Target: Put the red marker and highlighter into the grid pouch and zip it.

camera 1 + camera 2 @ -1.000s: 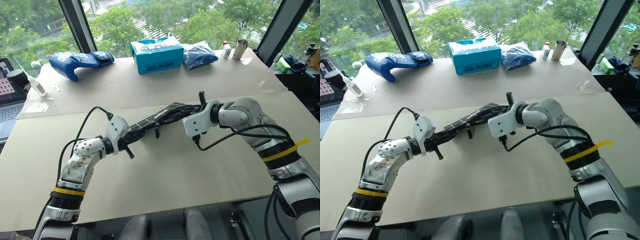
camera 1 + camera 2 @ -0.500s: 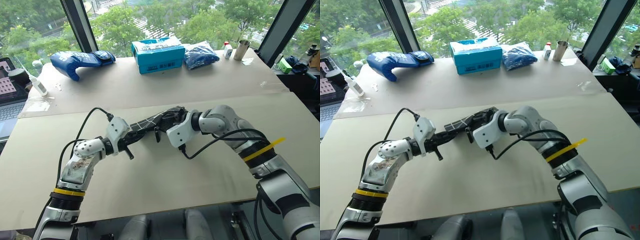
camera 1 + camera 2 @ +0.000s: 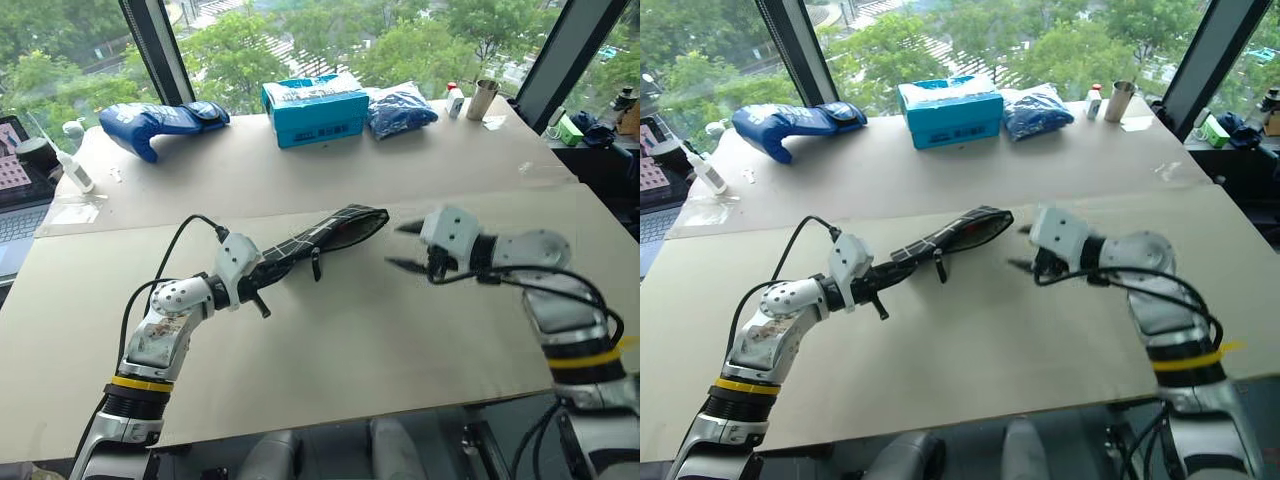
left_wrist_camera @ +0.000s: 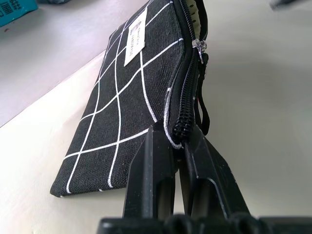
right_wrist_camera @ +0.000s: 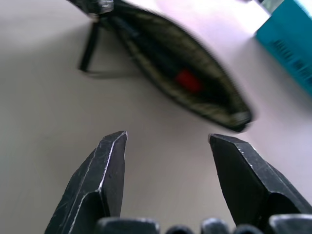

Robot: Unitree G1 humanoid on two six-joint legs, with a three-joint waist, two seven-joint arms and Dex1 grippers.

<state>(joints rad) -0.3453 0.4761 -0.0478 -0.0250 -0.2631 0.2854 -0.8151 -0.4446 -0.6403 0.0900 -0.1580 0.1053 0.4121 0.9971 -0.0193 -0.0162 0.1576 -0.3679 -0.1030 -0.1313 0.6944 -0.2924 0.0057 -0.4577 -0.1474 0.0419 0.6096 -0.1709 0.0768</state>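
Observation:
Next, I move my empty right gripper to the left, take the strap [image 3: 317,270] and zip the opening of the pouch shut, since the zipper pull sits near my left gripper and the pouch's opening is open.
The grid pouch [image 3: 325,232], black with thin white lines, hangs tilted above the table, its open mouth at the right end. My left gripper [image 3: 258,280] is shut on its lower left end, fingers [image 4: 156,146] pinching the zipper edge. The zipper pull and strap [image 4: 201,105] dangle partway along. Through the open mouth the red marker [image 5: 189,80] shows its red end inside the pouch. My right gripper [image 3: 396,246] stands open just right of the mouth, apart from it, with nothing between its fingertips [image 5: 113,146]. The highlighter is hidden.
On the far table lie a blue glove [image 3: 160,122], a teal box [image 3: 313,110], a blue bag [image 3: 400,108], a small bottle [image 3: 453,98] and a metal cup [image 3: 483,98]. A laptop [image 3: 12,205] and a white bottle [image 3: 76,170] sit at the far left.
My right gripper has opened and pulled back to the right, away from the pouch's mouth, rolling as it went. The left gripper keeps its hold on the pouch and has not moved.

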